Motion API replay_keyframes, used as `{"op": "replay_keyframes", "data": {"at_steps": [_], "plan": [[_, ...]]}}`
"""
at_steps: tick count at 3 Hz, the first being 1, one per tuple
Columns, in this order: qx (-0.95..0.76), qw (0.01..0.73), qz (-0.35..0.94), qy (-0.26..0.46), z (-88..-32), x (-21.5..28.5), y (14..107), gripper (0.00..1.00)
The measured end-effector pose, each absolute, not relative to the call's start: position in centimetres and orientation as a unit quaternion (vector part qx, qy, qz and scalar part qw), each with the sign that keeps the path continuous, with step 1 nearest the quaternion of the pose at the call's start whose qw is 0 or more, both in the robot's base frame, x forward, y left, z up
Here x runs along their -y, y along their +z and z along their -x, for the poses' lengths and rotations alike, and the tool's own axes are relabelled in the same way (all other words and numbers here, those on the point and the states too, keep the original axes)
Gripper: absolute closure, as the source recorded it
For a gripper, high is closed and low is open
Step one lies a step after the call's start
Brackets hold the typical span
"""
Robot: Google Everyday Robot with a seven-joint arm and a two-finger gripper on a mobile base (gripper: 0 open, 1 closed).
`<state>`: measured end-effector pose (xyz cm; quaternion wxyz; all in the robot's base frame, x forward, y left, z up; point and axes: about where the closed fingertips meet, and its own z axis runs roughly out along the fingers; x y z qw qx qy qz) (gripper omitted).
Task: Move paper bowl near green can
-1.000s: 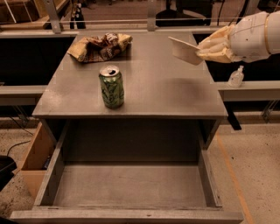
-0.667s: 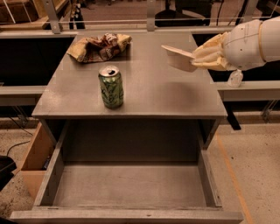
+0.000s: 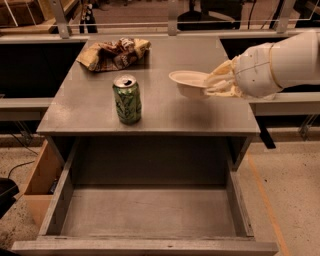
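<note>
The gripper will release the paper bowl, held just above the table now, on the grey table top beside the green can (image 3: 183, 108), close to the front edge.
The green can (image 3: 127, 99) stands upright near the front left of the grey table top (image 3: 165, 112). The paper bowl (image 3: 189, 83), off-white with a flared rim, is held just above the table at centre right, to the right of the can with a gap between them. My gripper (image 3: 214, 84) reaches in from the right on a white arm and is shut on the bowl's right rim.
A yellow-brown wrinkly snack bag (image 3: 113, 53) lies at the back left of the table. Below the table's front edge an open drawer (image 3: 150, 212) sticks out towards the camera. Metal rails (image 3: 172, 15) run behind the table.
My gripper has carried the paper bowl left and down, from the table's right edge towards the centre and closer to the green can. The can and snack bag have not moved.
</note>
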<state>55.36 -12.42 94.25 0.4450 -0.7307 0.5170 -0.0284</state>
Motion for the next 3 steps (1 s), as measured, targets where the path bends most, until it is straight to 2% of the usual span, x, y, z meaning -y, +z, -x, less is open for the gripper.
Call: {"op": "replay_keyframes", "data": {"at_steps": [2,3], "plan": [[-0.52,0.423,0.741,-0.05,-54.6,11.1,90.7,1.0],[-0.525,0.409,0.746,-0.036,-53.5,10.0,88.9,1.0]]}}
